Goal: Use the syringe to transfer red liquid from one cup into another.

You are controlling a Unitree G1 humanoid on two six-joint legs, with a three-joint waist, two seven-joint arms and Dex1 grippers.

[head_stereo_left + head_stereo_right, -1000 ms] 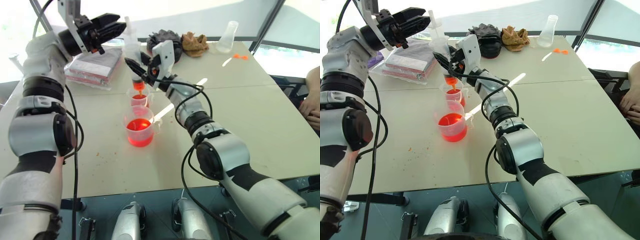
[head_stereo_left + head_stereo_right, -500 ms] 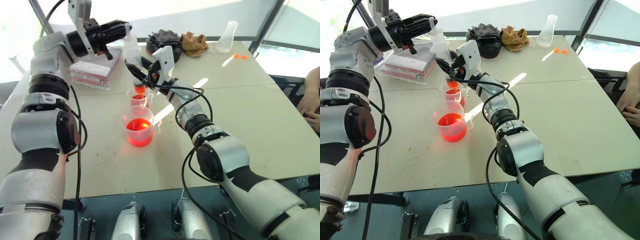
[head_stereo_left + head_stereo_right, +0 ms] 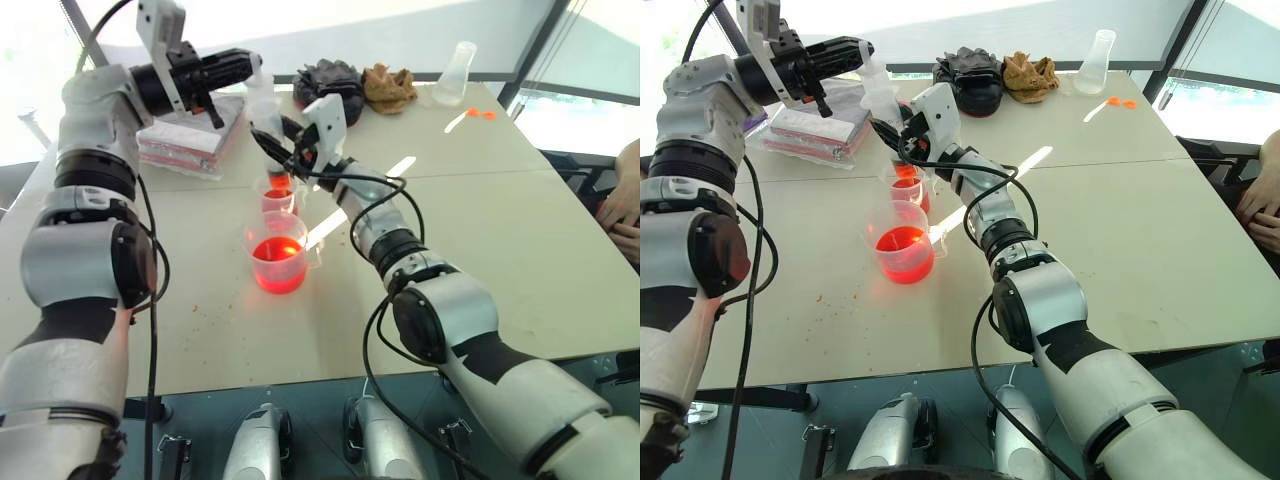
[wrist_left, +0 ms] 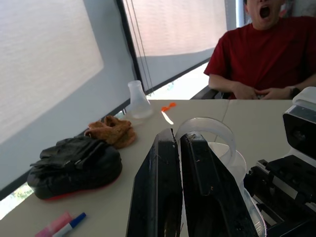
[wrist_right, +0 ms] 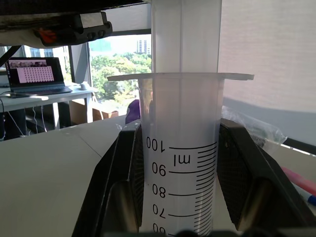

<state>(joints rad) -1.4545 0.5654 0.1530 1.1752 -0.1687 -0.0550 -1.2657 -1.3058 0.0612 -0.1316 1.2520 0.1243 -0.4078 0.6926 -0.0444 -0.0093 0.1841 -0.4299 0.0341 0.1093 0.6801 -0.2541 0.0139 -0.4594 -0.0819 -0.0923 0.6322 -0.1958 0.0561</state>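
Observation:
The robot's right gripper needs to release the syringe on the bare table across the bright strip (image 3: 404,243) from the smaller cup.
The syringe (image 3: 266,112) stands upright with its orange tip just above the smaller cup (image 3: 276,196), which holds red liquid (image 3: 277,194). My right gripper (image 5: 180,148) is shut on the syringe's barrel (image 5: 180,163), near the 100 ml mark. My left gripper (image 3: 250,63) is shut, its fingertips (image 4: 168,140) at the round top of the white plunger (image 4: 212,129). The larger cup (image 3: 278,252) stands nearer me, holding glowing red liquid (image 3: 278,250).
Pink packets in a clear bag (image 3: 188,135) lie at the back left. Black gloves (image 3: 328,78), a brown cloth (image 3: 388,88) and a clear conical flask (image 3: 456,74) lie along the far edge. A person (image 4: 269,54) in a red shirt sits at the table's right side.
My left gripper has gone from wide open to shut and has come in against the plunger's top. The right gripper and the syringe have stayed over the smaller cup.

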